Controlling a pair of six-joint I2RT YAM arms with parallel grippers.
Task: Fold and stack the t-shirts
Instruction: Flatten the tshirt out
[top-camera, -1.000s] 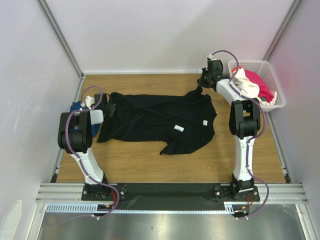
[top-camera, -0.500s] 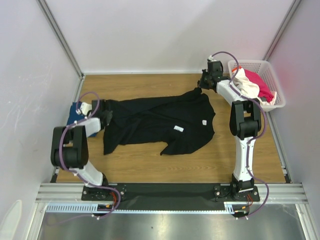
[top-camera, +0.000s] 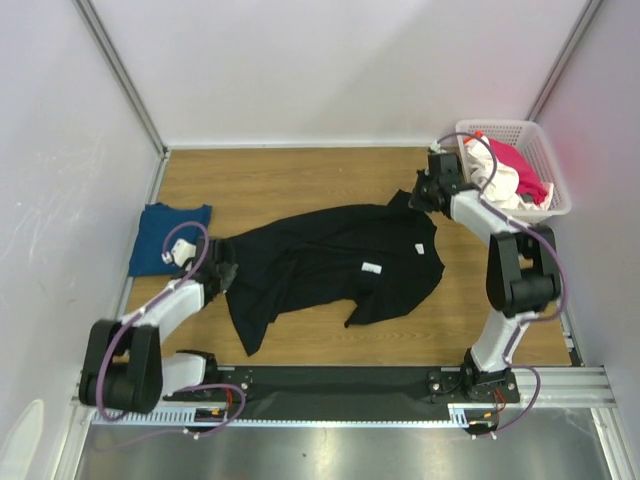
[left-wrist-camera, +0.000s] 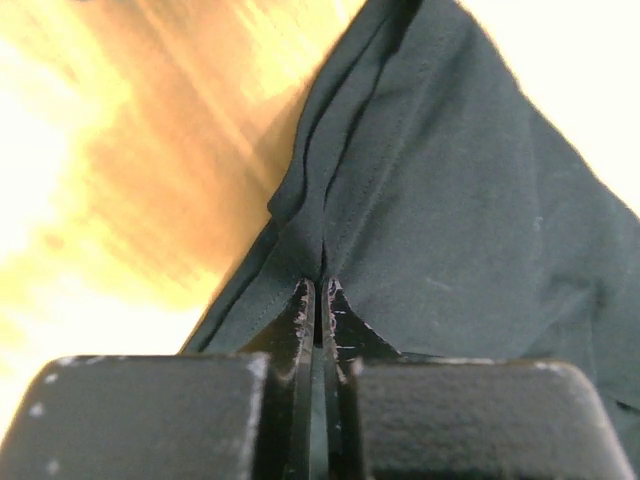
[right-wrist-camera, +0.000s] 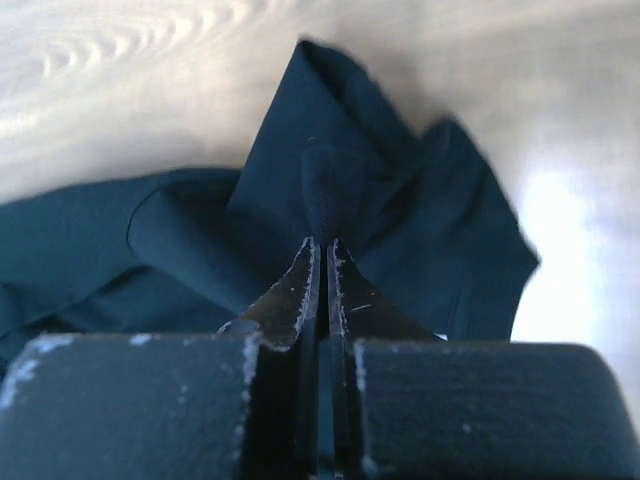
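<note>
The black t-shirt's edge is bent beside the fingers of my left gripper, so I should open them, let the cloth flatten, and then pinch the t-shirt's fold (left-wrist-camera: 324, 262) before lifting.
The large black t-shirt (top-camera: 330, 262) with small white tags lies spread and stretched slantwise across the middle of the wooden table. My left gripper (top-camera: 222, 266) is shut on its left edge; the pinched cloth (left-wrist-camera: 420, 200) fills the left wrist view. My right gripper (top-camera: 417, 194) is shut on its far right corner, seen bunched in the right wrist view (right-wrist-camera: 330, 190). The dark blue t-shirt (top-camera: 168, 236) lies folded at the left edge. White (top-camera: 492, 172) and pink-red (top-camera: 522, 172) t-shirts sit in the basket.
The white lattice basket (top-camera: 548, 160) stands at the far right corner against the wall. Pale walls with metal posts enclose the table on three sides. A black strip and metal rail run along the near edge (top-camera: 330, 385).
Both arms have pulled the black t-shirt toward the near edge and to the right. The left gripper has moved off the dark blue t-shirt, which now shows whole.
</note>
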